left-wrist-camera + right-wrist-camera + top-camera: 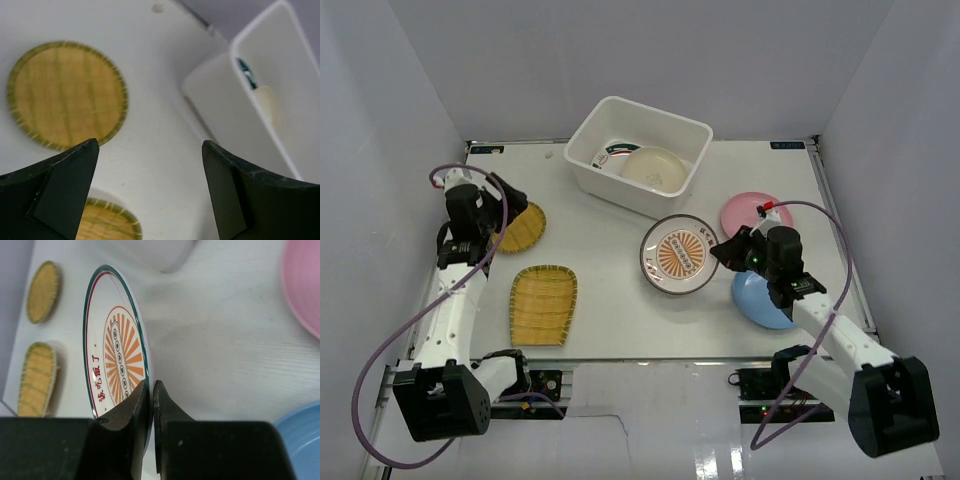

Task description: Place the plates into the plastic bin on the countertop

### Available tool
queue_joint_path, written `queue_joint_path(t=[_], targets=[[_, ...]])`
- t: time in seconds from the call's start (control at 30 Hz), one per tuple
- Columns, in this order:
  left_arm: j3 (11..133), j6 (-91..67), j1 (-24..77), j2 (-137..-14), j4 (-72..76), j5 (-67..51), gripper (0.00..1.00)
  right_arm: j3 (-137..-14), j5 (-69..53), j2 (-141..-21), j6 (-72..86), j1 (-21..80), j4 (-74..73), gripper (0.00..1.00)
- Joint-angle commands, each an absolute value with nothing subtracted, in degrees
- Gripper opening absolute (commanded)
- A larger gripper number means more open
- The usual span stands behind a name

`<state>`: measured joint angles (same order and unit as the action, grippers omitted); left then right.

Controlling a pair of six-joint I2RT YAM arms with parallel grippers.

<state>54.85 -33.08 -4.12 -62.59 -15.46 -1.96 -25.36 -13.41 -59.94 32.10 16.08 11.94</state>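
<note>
The robot's right gripper should release the orange-patterned plate on top of the cream plate (658, 166) inside the white plastic bin.
The orange-patterned plate (677, 256) is held up above mid-table, and my right gripper (722, 250) is shut on its right rim. In the right wrist view the gripper (151, 385) pinches that plate's (117, 352) green edge between both fingers. My left gripper (512, 215) hovers open over the yellow round plate (524, 229), with nothing between its fingers (65, 185). Near it is the yellow rectangular plate (544, 305). The pink plate (752, 211) and the blue plate (758, 300) sit at the right. The white plastic bin (588, 170) at the back holds a green-red-rimmed plate (610, 156) and a cream plate (655, 168).
White walls enclose the countertop (610, 320) on three sides, with dark rails along its edges. The right arm lies partly over the blue plate. In the left wrist view the bin (225, 100) stands to the right of the yellow round plate (65, 95).
</note>
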Motion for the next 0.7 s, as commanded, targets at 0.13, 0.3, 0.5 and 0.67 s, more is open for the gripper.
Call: queue_joint_path(t=[0.13,0.3,0.5,0.67], targets=[[42.28,-37.44,-10.35,-58.0,-16.53,7.47,0.95,-36.88,-23.38,-45.88,34.1,18.54,8.78,0.08],[40.26,-40.07,-16.94,-62.48,-12.14,5.29,0.95,-49.64,-21.54,-58.49,34.63,18.63,14.83,0.08],[37.79,-44.82,-23.55,-70.3,-4.22,-4.55,0.96,-71.95,-14.34,-81.88,33.23,18.46,14.34,0.08],[40.43,-44.66,-24.17,-80.31,-1.76,-6.68,0.96,-88.03,-11.78,-98.84,33.4,18.37,11.52,0.08]])
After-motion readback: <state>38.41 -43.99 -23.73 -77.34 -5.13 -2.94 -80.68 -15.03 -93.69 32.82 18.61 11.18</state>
